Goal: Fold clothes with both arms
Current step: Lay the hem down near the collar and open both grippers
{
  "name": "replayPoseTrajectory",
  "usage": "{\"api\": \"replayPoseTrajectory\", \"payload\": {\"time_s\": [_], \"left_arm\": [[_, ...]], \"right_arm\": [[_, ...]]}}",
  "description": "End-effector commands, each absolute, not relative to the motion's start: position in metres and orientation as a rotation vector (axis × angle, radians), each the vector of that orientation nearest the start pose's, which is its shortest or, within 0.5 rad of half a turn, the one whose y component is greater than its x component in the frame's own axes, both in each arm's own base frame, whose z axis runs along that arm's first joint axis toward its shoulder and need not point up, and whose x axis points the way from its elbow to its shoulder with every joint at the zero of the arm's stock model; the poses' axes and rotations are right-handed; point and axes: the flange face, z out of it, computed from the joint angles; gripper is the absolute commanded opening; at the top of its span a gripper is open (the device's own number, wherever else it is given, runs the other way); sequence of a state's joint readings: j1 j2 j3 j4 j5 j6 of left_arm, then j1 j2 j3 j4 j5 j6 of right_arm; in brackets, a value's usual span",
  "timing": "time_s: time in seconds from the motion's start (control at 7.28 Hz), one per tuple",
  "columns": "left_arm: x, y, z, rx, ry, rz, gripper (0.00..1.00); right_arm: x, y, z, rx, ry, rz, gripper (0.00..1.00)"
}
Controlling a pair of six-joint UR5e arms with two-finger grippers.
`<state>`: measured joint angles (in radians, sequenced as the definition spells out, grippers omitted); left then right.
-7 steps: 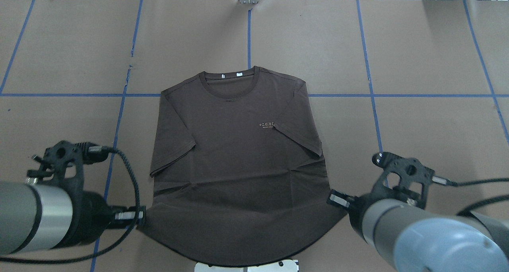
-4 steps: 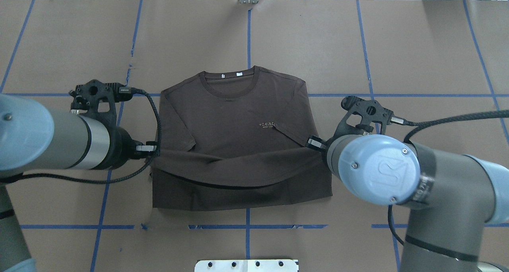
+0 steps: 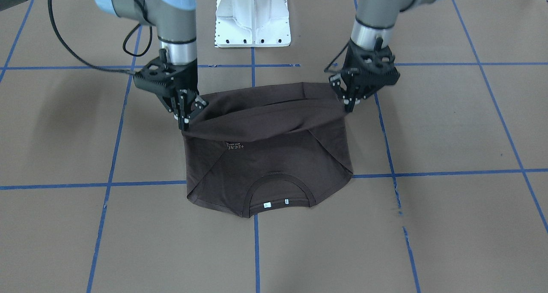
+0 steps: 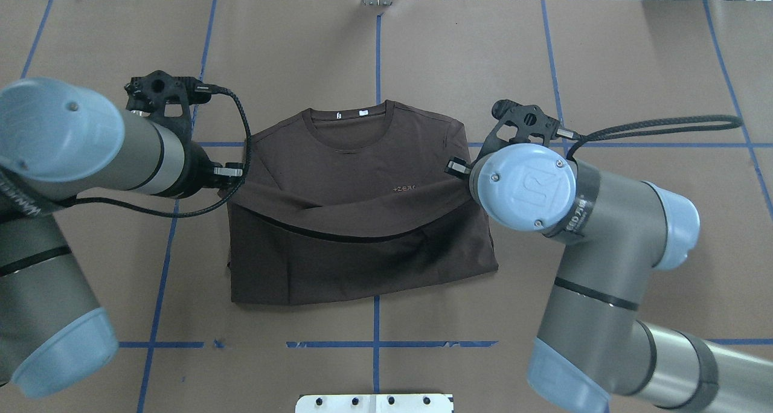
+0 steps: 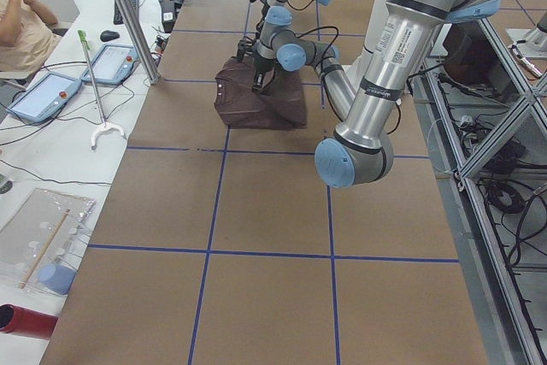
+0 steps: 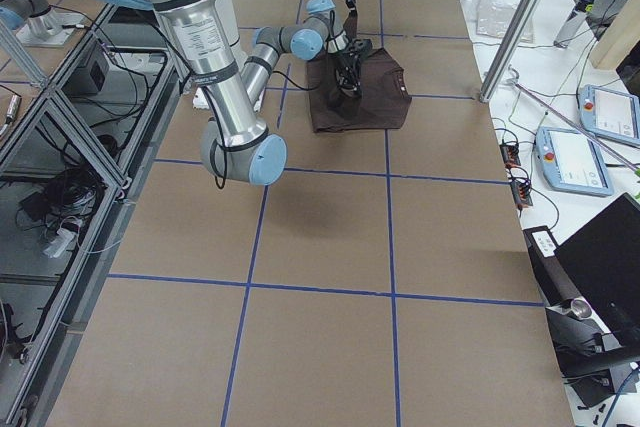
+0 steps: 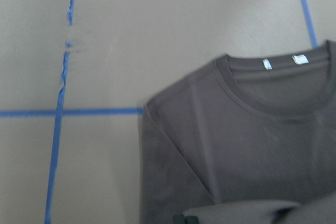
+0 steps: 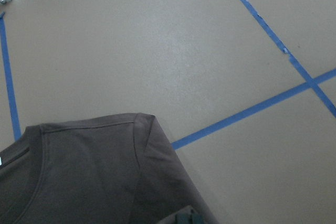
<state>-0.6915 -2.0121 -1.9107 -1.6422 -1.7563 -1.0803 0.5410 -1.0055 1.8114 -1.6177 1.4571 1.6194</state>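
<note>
I should let go of the T-shirt's hem corner, now raised above the shirt's chest, with my left gripper at the T-shirt's shoulder edge (image 3: 358, 179) (image 7: 138, 106) beside the blue tape line.
The dark brown-grey T-shirt (image 4: 356, 153) lies flat on the table, collar (image 4: 347, 123) at the far side, with the pale logo (image 4: 403, 188) just above the raised hem. My left gripper (image 4: 234, 180) is shut on the hem's left corner. My right gripper (image 4: 457, 168) is shut on the right corner. In the front-facing view the left gripper (image 3: 349, 106) and right gripper (image 3: 185, 122) hold the hem stretched between them above the chest of the shirt (image 3: 265, 168). The lower half is doubled over. The wrist views show the shoulders of the shirt (image 7: 252, 145) (image 8: 89, 177).
The table is brown paper crossed by blue tape lines (image 4: 374, 344). The white pedestal base (image 3: 252, 19) stands at the robot's edge. A metal post (image 5: 128, 19) and tablets (image 5: 111, 63) stand beyond the far edge, with a person there.
Both grippers have carried the hem from the near edge up over the shirt toward the collar. The fold line has moved away from the robot, and the lower half now lies doubled.
</note>
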Motion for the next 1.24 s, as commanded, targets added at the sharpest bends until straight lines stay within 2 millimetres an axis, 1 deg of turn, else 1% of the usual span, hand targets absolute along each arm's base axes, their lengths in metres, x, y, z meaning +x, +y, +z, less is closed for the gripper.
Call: {"api": "replayPoseTrajectory", "payload": {"time_s": [0.0, 0.14, 0.27, 0.55, 0.69, 0.82, 0.96, 1.1], "left_arm": [[0.408, -0.533, 0.323, 0.373, 0.78, -0.109, 0.0], [0.419, -0.554, 0.337, 0.366, 0.759, -0.115, 0.0], [0.43, -0.565, 0.339, 0.357, 0.745, -0.118, 0.0], [0.435, -0.567, 0.348, 0.351, 0.738, -0.116, 0.0], [0.434, -0.568, 0.346, 0.362, 0.745, -0.107, 0.0], [0.431, -0.57, 0.345, 0.375, 0.741, -0.087, 0.0], [0.432, -0.57, 0.346, 0.374, 0.741, -0.085, 0.0], [0.431, -0.57, 0.347, 0.375, 0.741, -0.087, 0.0]], "right_arm": [[-0.5, -0.498, 0.279, 0.315, -0.702, 0.61, 0.0], [-0.503, -0.503, 0.285, 0.316, -0.705, 0.614, 0.0], [-0.504, -0.504, 0.287, 0.312, -0.703, 0.613, 0.0], [-0.503, -0.507, 0.29, 0.303, -0.701, 0.613, 0.0], [-0.499, -0.51, 0.289, 0.307, -0.698, 0.611, 0.0], [-0.489, -0.521, 0.283, 0.31, -0.706, 0.611, 0.0], [-0.485, -0.528, 0.282, 0.303, -0.705, 0.596, 0.0], [-0.492, -0.534, 0.293, 0.294, -0.682, 0.595, 0.0]]}}
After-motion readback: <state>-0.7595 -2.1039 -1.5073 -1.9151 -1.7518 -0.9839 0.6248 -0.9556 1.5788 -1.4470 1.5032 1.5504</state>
